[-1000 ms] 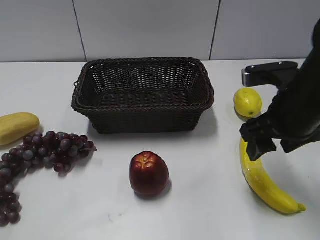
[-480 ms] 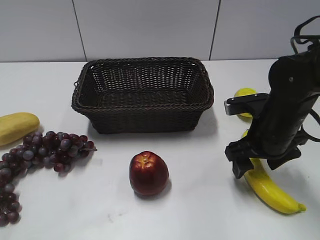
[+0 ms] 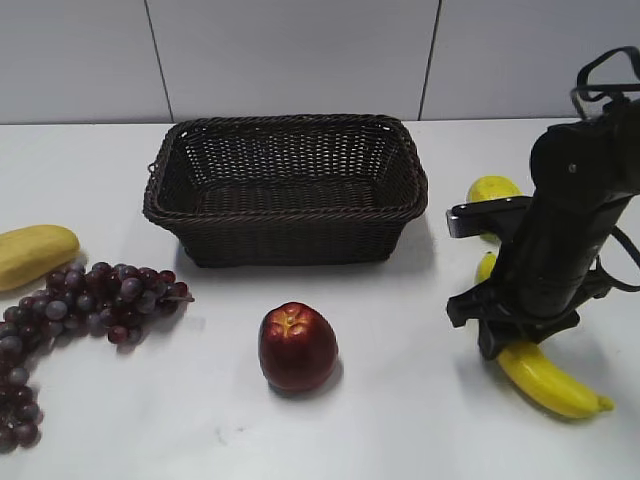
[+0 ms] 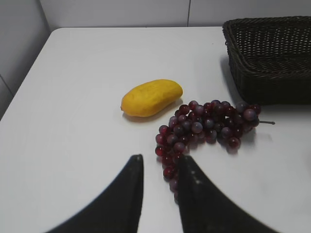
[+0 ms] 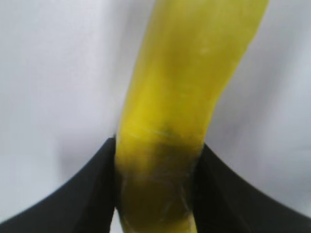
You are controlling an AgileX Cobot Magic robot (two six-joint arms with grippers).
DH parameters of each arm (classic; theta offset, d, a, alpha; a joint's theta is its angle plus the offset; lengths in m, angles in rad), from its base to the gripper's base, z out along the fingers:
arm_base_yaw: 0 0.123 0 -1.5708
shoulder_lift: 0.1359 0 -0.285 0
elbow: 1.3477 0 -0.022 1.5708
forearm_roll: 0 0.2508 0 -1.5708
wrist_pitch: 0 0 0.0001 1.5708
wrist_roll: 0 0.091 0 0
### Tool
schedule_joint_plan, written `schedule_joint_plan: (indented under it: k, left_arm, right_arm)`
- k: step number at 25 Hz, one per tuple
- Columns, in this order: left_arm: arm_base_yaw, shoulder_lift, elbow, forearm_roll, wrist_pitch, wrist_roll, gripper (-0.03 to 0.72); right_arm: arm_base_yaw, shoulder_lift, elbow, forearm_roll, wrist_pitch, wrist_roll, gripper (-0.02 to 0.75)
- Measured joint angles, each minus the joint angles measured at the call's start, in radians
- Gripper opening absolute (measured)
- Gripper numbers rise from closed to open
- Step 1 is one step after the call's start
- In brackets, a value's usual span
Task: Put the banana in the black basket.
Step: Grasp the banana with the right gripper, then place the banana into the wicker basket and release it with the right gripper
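My right gripper is going to release the banana lengthwise along the back side inside the black basket (image 3: 277, 197), so that it lies behind the red apple.
The banana (image 3: 548, 381) lies on the white table at the right front, its pointed tip toward the front right. My right gripper (image 3: 500, 335) is down on its middle. In the right wrist view the two black fingers (image 5: 158, 145) press both sides of the banana (image 5: 194, 73). The black basket (image 3: 290, 240) stands empty at the middle back, well left of the banana; its corner shows in the left wrist view (image 4: 272, 82). My left gripper (image 4: 160, 159) is open and empty above the table beside the grapes; it is out of the exterior view.
A lemon (image 3: 492, 186) sits behind the right arm. A red apple (image 3: 297, 346) lies in front of the basket. Purple grapes (image 3: 100, 295) (image 4: 204, 128) and a stubby pale-yellow fruit (image 3: 30, 255) (image 4: 151, 97) lie at the left. The table's left edge shows in the left wrist view.
My right arm swung left and came down over the banana; its fingers now straddle and touch the banana's middle. The banana has shifted slightly. Nothing else moved.
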Motion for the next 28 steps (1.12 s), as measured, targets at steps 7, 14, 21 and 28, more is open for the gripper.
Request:
schedule_joint_plan:
  k: [7,14,21,28]
  left_arm:
    - [0.000,0.000,0.000,0.000,0.000,0.000,0.236]
    - [0.000,0.000,0.000,0.000,0.000,0.000,0.236]
    - [0.000,0.000,0.000,0.000,0.000,0.000,0.236]
    - [0.000,0.000,0.000,0.000,0.000,0.000,0.236]
  right_arm:
    - [-0.001,-0.274,-0.047,-0.012,0.097,-0.059,0.318]
    - [-0.001,-0.345,-0.366,-0.020,0.130,-0.522,0.318]
    - [0.024,-0.064,-0.727,-0.024,0.218,-0.886,0.318]
    - [0.114,0.190,-0.962,0.001,0.280,-1.311,0.318]
